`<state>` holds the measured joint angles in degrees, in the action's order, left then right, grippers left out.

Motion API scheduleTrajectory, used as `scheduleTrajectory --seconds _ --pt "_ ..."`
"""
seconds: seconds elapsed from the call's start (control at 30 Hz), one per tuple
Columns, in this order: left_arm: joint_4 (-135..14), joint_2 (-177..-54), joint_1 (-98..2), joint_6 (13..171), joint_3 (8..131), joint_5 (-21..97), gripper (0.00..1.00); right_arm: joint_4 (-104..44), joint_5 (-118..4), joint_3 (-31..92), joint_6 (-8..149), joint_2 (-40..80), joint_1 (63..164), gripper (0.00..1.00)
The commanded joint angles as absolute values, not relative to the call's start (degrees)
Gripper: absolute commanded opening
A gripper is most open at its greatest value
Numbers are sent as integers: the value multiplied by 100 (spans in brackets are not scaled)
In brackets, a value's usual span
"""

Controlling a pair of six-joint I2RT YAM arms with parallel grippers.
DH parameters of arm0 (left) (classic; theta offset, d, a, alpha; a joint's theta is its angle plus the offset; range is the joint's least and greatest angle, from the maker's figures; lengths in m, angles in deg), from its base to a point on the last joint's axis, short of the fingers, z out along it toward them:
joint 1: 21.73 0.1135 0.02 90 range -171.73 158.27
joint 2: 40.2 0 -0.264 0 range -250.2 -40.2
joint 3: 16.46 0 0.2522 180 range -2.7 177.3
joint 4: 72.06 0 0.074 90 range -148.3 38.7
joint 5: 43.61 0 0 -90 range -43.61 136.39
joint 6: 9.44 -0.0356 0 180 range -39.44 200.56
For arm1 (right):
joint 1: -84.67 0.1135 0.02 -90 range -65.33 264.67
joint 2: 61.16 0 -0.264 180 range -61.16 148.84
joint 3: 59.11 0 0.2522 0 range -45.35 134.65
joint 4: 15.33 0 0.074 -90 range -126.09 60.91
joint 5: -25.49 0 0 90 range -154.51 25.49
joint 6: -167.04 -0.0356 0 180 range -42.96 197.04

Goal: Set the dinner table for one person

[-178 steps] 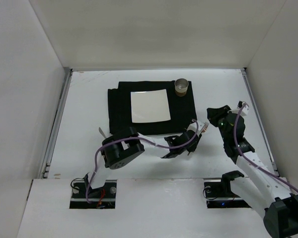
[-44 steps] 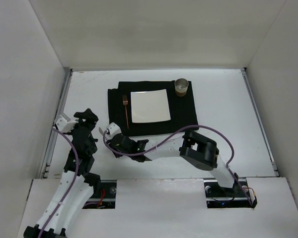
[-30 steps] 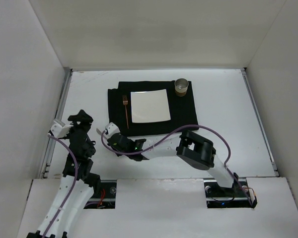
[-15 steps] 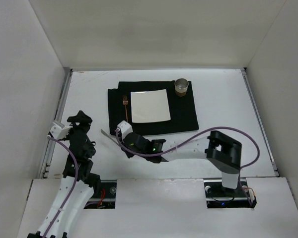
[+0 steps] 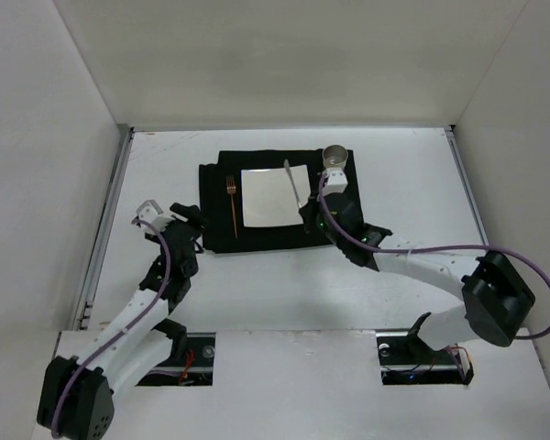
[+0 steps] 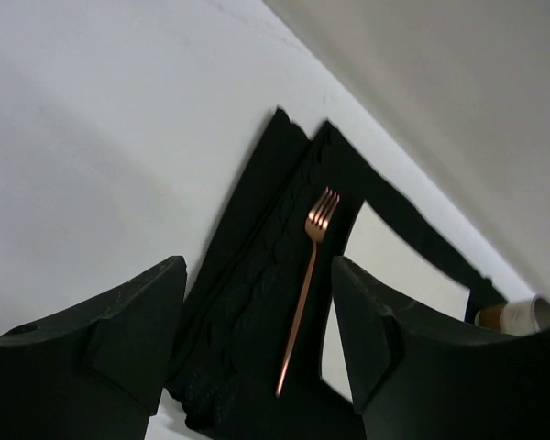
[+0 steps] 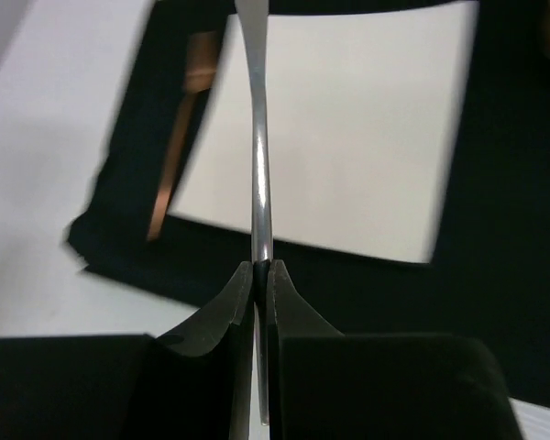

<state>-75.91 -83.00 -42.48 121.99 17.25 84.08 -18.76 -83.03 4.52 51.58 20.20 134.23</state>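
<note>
My right gripper has the silver knife. Next, I put it down on the black mat [image 5: 324, 200] [image 7: 495, 170] beside the white plate's edge nearest the cup.
The dinner table [image 5: 412, 183] is a white surface with a black mat [image 5: 344, 211] on it. A white square plate [image 5: 268, 197] lies on the mat, and a copper fork [image 5: 231, 203] lies on the mat to the plate's left. My right gripper [image 5: 310, 213] is shut on a silver knife [image 5: 295, 183], held over the plate's right edge; in the right wrist view the knife [image 7: 258, 137] stands out of the closed jaws [image 7: 263, 275] above the plate [image 7: 348, 137]. My left gripper [image 5: 179, 220] is open and empty by the mat's left edge, the fork [image 6: 304, 284] ahead of it.
A small cup [image 5: 335, 160] stands at the mat's far right corner, close to the right arm; it also shows in the left wrist view [image 6: 513, 316]. Metal rails [image 5: 110, 220] run along the table's sides, with white walls around.
My right gripper has carried the knife from the table's near left, past the mat's front edge, to the plate's right side. My left gripper has moved right, towards the mat's left edge.
</note>
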Motion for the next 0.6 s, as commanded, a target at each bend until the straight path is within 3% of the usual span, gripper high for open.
scheduleTrajectory --seconds 0.0,0.57 --pt "-8457 -8729 -4514 12275 1655 8146 62 -1898 -8551 230 4856 1890 12947 5" --pt "-9355 -10620 -4972 12090 1805 8119 64 -1907 -8463 729 5058 3454 11759 6"
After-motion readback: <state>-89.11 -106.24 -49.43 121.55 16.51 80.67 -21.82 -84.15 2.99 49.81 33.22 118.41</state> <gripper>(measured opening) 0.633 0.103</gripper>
